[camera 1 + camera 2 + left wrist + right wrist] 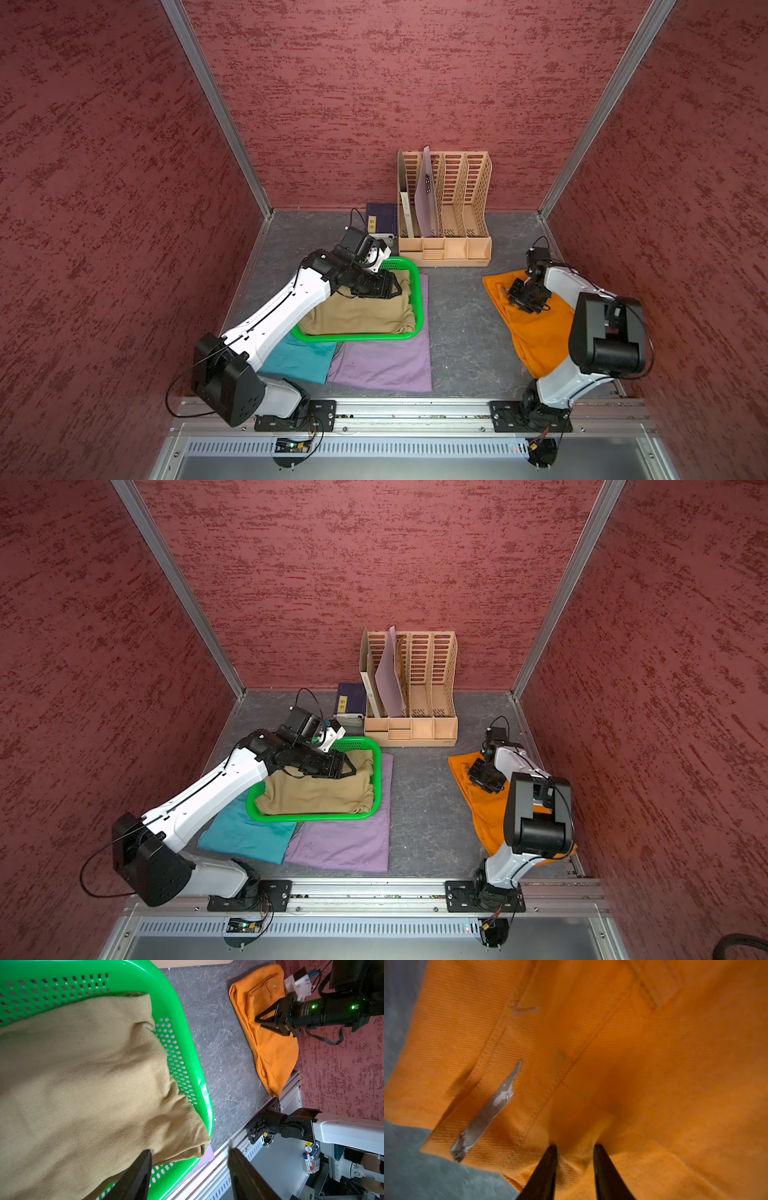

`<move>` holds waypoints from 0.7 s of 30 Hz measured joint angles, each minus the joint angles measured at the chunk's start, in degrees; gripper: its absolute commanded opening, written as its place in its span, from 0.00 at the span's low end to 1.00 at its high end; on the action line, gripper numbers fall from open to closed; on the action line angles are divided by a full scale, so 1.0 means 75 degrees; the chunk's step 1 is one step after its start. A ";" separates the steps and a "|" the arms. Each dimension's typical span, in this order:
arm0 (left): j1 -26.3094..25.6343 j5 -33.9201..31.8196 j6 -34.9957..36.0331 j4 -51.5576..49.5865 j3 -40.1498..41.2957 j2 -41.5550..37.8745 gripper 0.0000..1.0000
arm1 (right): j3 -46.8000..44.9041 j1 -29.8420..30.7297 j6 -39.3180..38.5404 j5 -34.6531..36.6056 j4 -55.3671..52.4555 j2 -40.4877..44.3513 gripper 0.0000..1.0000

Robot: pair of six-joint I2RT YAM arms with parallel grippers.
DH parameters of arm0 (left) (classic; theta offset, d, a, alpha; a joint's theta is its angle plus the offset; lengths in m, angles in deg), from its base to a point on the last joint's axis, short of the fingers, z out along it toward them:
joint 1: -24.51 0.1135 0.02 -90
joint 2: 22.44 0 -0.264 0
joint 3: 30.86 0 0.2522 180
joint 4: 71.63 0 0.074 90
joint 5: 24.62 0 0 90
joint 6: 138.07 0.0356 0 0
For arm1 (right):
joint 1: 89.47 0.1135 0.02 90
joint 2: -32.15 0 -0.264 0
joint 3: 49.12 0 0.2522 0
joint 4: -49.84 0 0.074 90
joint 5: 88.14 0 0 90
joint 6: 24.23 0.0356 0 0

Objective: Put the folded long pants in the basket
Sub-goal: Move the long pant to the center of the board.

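Observation:
My right gripper alone is pinching the taped end of the orange pants, so my left gripper should take that end and my right gripper should take the pants' cloth farther (537,326) along.
The green basket (357,336) (311,816) (187,1032) holds the folded tan pants (361,316) (320,791) (83,1084). My left gripper (399,286) (353,769) (190,1151) hangs open just above the tan cloth, holding nothing. The basket rests partly on the teal pants (299,357) (245,833) and the lilac pants (386,361) (345,841). At the right lie the orange pants (536,336) (486,816) (270,1053) (591,1043). My right gripper (509,291) (469,769) (256,1020) (575,1147) presses down on their far end, with a fold of orange cloth pinched between its fingers.
A beige slotted file organiser (453,245) (415,729) stands at the back, with a dark blue box (380,218) beside it. Red walls close in both sides. A metal rail (415,409) runs along the front edge. A strip of clear tape (488,1111) sticks to the orange cloth.

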 measured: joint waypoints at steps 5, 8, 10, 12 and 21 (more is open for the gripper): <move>-0.0114 0.0003 -0.0105 0.0064 0.0041 0.0003 0.63 | -0.0178 0.0868 -0.0160 0.0388 -0.0857 0.0597 0.52; -0.0221 0.0003 -0.0134 0.0090 0.0038 0.0032 0.63 | -0.0009 0.0889 -0.0146 0.0557 -0.0924 0.0775 0.49; -0.0318 0.0000 -0.0140 0.0079 0.0003 0.0070 0.64 | 0.0405 0.0778 -0.0090 0.0595 -0.0892 0.0493 0.43; -0.0414 -0.0003 -0.0172 0.0082 -0.0087 0.0119 0.65 | 0.0772 0.0673 -0.0020 0.0627 -0.0577 0.0067 0.35; -0.0796 -0.0003 -0.0335 0.0187 -0.0391 0.0248 0.68 | 0.0968 0.0901 0.0041 0.0525 0.0172 -0.1055 0.29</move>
